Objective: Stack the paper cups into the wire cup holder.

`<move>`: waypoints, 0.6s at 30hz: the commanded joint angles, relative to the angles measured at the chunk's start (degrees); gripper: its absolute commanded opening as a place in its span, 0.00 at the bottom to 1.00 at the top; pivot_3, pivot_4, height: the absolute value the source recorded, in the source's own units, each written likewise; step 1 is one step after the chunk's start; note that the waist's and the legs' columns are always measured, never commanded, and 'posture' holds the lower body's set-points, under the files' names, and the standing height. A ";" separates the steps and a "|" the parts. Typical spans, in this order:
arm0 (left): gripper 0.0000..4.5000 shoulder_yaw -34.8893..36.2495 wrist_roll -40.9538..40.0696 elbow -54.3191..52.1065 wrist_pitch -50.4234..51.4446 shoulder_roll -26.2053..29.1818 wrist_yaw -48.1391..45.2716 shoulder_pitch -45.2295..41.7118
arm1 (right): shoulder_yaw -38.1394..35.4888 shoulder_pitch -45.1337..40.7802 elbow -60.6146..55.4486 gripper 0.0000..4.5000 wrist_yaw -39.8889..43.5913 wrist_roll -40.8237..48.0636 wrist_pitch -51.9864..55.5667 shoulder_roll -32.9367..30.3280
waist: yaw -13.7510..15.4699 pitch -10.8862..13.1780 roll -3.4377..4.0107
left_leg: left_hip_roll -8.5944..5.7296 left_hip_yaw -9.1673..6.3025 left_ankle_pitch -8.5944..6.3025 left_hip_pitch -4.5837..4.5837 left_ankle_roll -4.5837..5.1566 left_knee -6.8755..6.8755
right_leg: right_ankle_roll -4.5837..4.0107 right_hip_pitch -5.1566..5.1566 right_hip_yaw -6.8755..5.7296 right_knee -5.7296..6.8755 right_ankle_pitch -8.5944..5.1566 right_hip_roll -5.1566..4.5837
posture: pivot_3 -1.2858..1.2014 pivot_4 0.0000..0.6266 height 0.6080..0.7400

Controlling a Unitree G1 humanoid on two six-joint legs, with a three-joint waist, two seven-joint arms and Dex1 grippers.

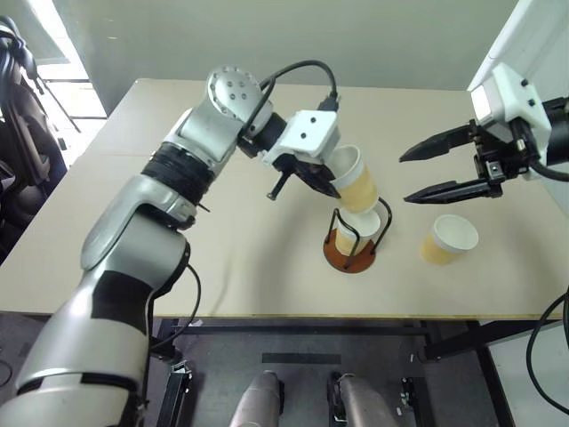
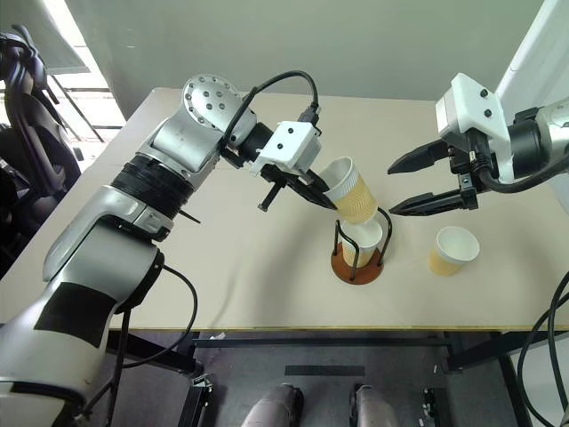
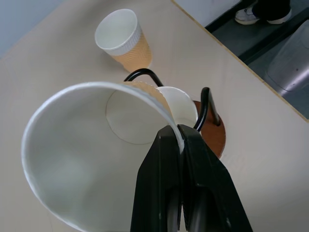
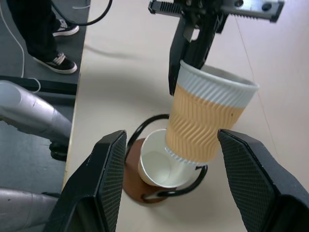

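The robot's left gripper will release the tilted paper cup inside the second paper cup (image 1: 358, 224) (image 3: 176, 107) that sits in the wire cup holder.
My left gripper (image 1: 331, 184) is shut on the white rim of a tan paper cup (image 1: 356, 182), with one finger inside the cup and one outside. That cup hangs tilted, its bottom at the mouth of a second paper cup (image 4: 159, 164). The second cup sits inside the wire cup holder (image 1: 340, 259), whose black loops rise from a reddish-brown disc. A third paper cup (image 1: 449, 239) stands upright on the table to the right of the holder. Above that third cup, my right gripper (image 1: 404, 180) hovers open, pointing left at the held cup, with nothing between its fingers.
The beige table (image 1: 249, 258) has its front edge close below the holder. A black chair (image 1: 18, 107) stands off the left end. A person's shoes (image 4: 63, 63) are on the floor beside the table, and one of my grey legs (image 3: 289, 63) stands past its edge.
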 commanded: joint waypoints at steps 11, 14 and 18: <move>0.01 2.39 2.91 2.67 -6.02 -3.19 -1.81 -1.06 | -3.40 0.15 -2.85 0.67 -1.96 2.55 1.57 -0.91 | 0.18 0.01 0.01 | -0.07 0.00 -0.15 -0.20 0.32 0.79 | 0.22 0.13 0.02 0.08 0.15 -0.04 | 0.52 0.24 1.00; 0.01 2.90 5.35 4.63 -8.81 -4.20 -1.81 -1.13 | -3.37 0.18 -3.00 0.67 -2.18 2.75 1.80 -0.91 | 0.18 0.01 0.01 | -0.09 0.00 -0.13 -0.20 0.35 0.79 | 0.24 0.13 0.03 0.08 0.19 -0.05 | 0.52 0.24 1.00; 0.01 5.18 9.57 9.31 -13.04 -6.47 -1.79 -2.18 | -3.36 0.33 -2.85 0.67 -2.33 2.73 1.81 -0.92 | 0.20 0.01 0.01 | -0.09 0.00 -0.13 -0.19 0.36 0.78 | 0.24 0.13 0.03 0.10 0.19 -0.05 | 0.52 0.24 1.00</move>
